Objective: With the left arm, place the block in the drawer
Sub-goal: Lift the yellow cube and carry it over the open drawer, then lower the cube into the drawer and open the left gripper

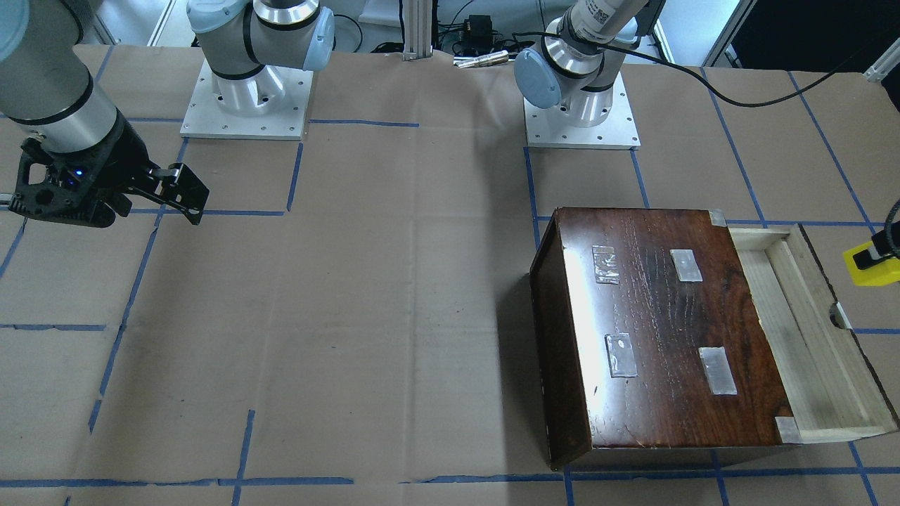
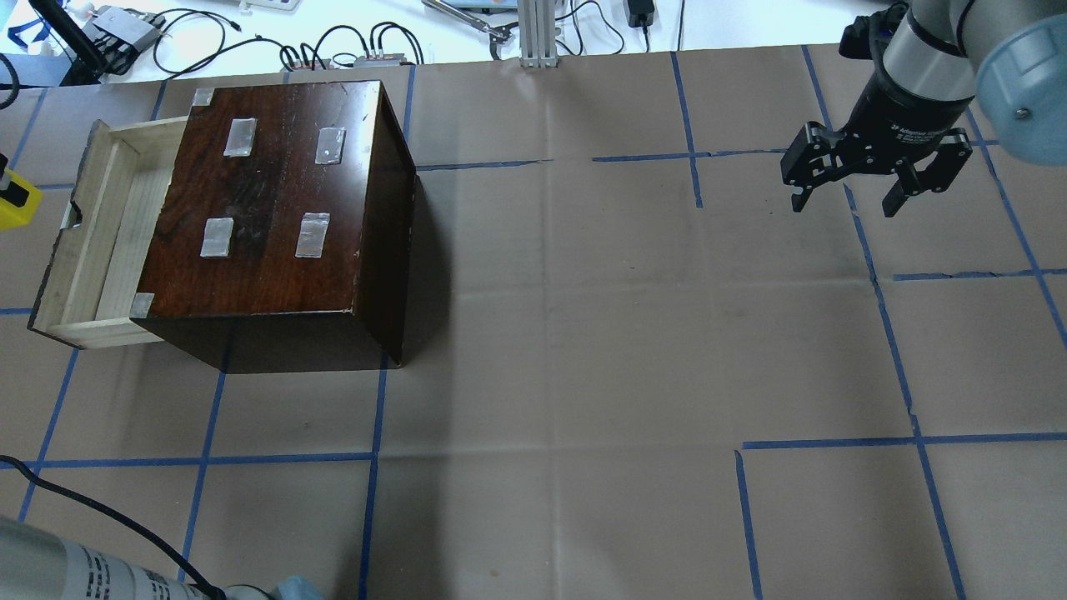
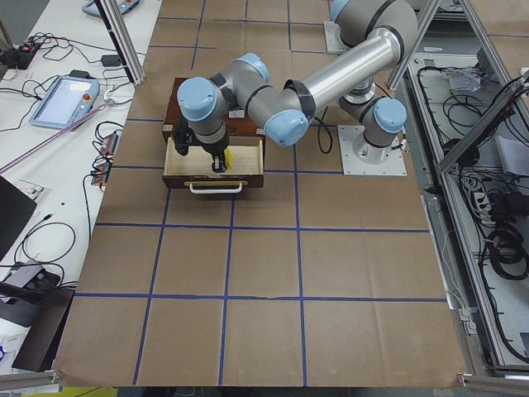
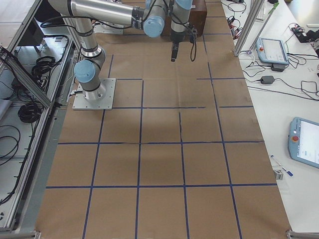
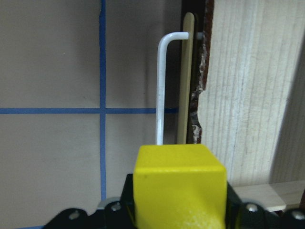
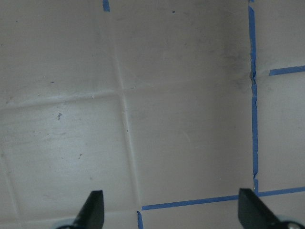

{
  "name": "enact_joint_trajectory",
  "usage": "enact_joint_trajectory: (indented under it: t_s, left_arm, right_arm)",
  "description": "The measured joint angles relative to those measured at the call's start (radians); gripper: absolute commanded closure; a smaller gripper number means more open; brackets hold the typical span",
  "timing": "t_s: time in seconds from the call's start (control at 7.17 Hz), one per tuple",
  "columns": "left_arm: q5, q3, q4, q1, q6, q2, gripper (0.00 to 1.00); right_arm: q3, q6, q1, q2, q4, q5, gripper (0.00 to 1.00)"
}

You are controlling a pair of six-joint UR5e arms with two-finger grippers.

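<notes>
My left gripper needs to let go of the yellow block inside the pale wood drawer (image 1: 768,311), next to the edge of the dark-brown cabinet.
My left gripper (image 5: 178,210) is shut on the yellow block (image 5: 178,183). It holds the block in the air by the front panel and white handle (image 5: 162,86) of the open drawer (image 5: 243,95). The block also shows at the right edge of the front view (image 1: 872,263) and at the left edge of the overhead view (image 2: 12,204), just outside the drawer front. The pale wood drawer (image 2: 108,242) is pulled out of the dark-brown cabinet (image 2: 267,208) and looks empty. My right gripper (image 2: 846,200) is open and empty, far off over the paper.
The cabinet (image 1: 654,337) carries several tape patches on top. Brown paper with blue tape lines covers the table (image 2: 583,333). The arm bases (image 1: 246,98) stand at the robot's edge. Cables and devices lie along the far edge (image 2: 333,50).
</notes>
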Motion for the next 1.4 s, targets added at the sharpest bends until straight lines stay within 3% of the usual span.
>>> enact_joint_trajectory:
  t_s: [0.28,0.56,1.4]
  left_arm:
    - [0.001,-0.161,0.155,-0.080,-0.100,0.098,0.72]
    - [0.002,-0.248,0.246,-0.133,-0.143,0.150,0.72]
    - [0.019,-0.305,0.349,-0.142,-0.146,0.118,0.72]
  right_arm:
    - [0.000,0.000,0.000,0.000,0.000,0.000,0.00]
    - [-0.001,0.000,0.000,0.000,0.000,0.000,0.00]
    - [-0.001,0.000,0.000,0.000,0.000,0.000,0.00]
